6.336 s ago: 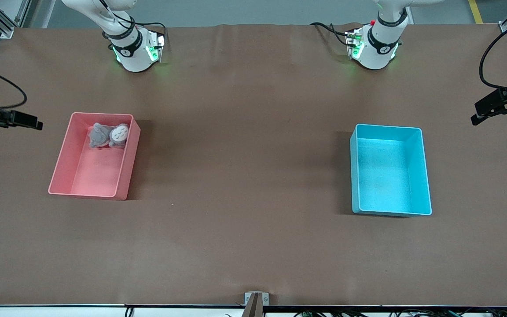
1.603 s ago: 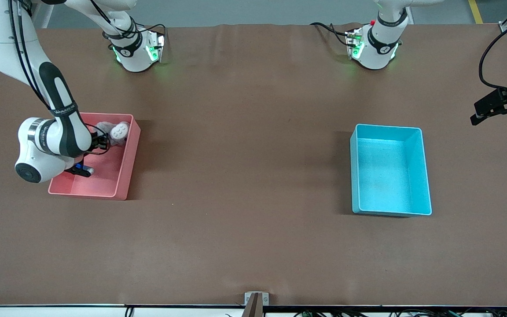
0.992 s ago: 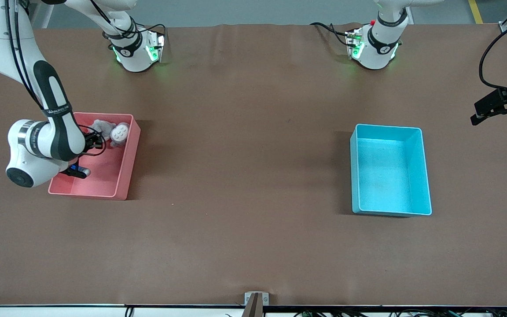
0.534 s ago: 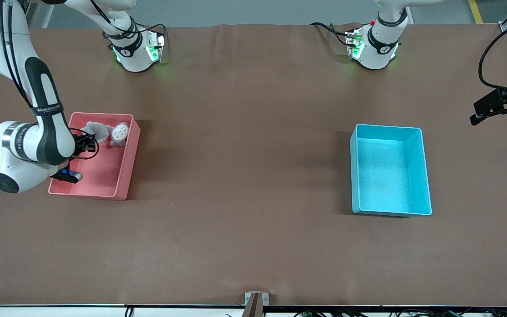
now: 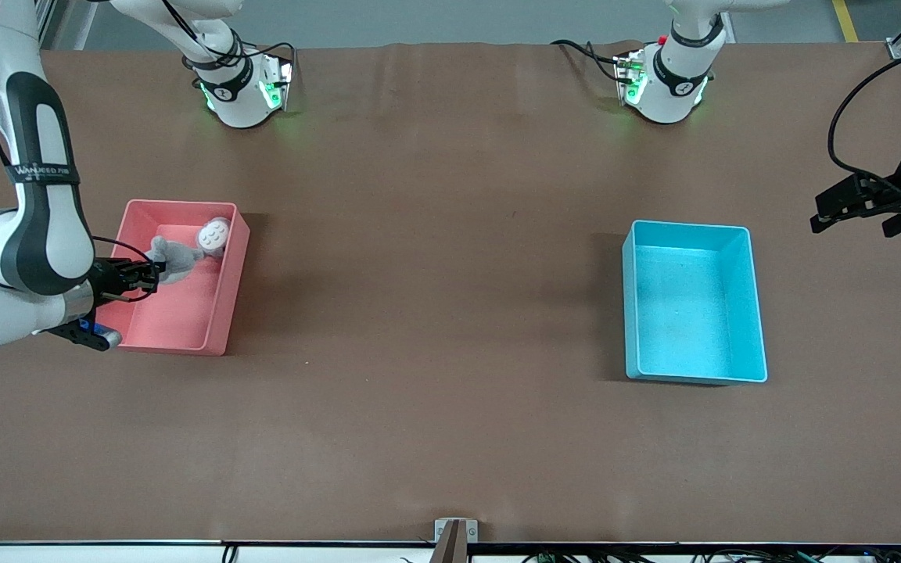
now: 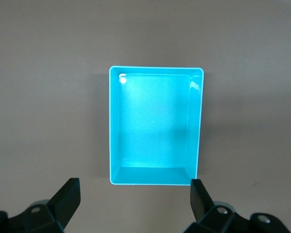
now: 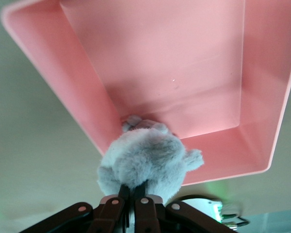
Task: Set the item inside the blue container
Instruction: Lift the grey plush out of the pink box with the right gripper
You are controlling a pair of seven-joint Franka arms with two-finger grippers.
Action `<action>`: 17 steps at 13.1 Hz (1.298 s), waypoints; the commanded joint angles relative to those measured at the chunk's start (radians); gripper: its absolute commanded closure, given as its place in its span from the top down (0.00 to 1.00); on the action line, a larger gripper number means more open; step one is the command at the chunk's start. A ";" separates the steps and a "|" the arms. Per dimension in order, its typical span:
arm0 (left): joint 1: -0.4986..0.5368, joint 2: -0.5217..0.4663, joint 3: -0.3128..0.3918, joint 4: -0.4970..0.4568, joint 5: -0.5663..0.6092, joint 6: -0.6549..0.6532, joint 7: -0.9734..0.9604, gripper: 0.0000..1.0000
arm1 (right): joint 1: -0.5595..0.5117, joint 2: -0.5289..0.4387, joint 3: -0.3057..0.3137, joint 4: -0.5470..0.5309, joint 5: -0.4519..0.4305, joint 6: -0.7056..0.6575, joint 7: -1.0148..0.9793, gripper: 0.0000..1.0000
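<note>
Next, my right gripper sets the grey plush toy down on the table midway [image 5: 432,308] between the pink bin and blue container.
The item is a grey plush toy [image 5: 184,249] with a pale belly. My right gripper [image 5: 152,270] is shut on it and holds it above the pink bin [image 5: 216,313]. In the right wrist view the grey plush toy [image 7: 148,162] fills the space just past the shut right gripper [image 7: 134,187], with the pink bin [image 7: 87,97] below. The blue container [image 5: 693,301] sits empty toward the left arm's end of the table. My left gripper [image 5: 849,209] hangs open in the air beside the blue container [image 6: 155,125], nothing between its fingers [image 6: 68,196].
The brown table [image 5: 435,313] stretches bare between the two bins. A small metal bracket [image 5: 455,532] sits at the table edge nearest the front camera. Both arm bases [image 5: 239,86] stand along the edge farthest from that camera.
My right gripper has come down over the pink bin and closed on the plush toy. The left gripper has shifted slightly toward the blue container.
</note>
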 commanded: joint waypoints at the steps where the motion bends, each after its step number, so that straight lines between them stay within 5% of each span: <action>1: -0.003 0.017 -0.001 0.004 0.010 -0.016 0.002 1.00 | 0.102 -0.072 0.001 -0.018 0.034 0.001 0.211 0.00; 7: -0.003 0.041 -0.010 0.004 0.011 -0.045 0.015 1.00 | 0.295 -0.153 0.000 0.025 0.104 0.130 0.437 0.00; 17: -0.017 0.045 -0.027 0.004 0.023 -0.095 0.013 1.00 | 0.680 -0.040 -0.002 -0.018 0.075 0.532 0.771 0.00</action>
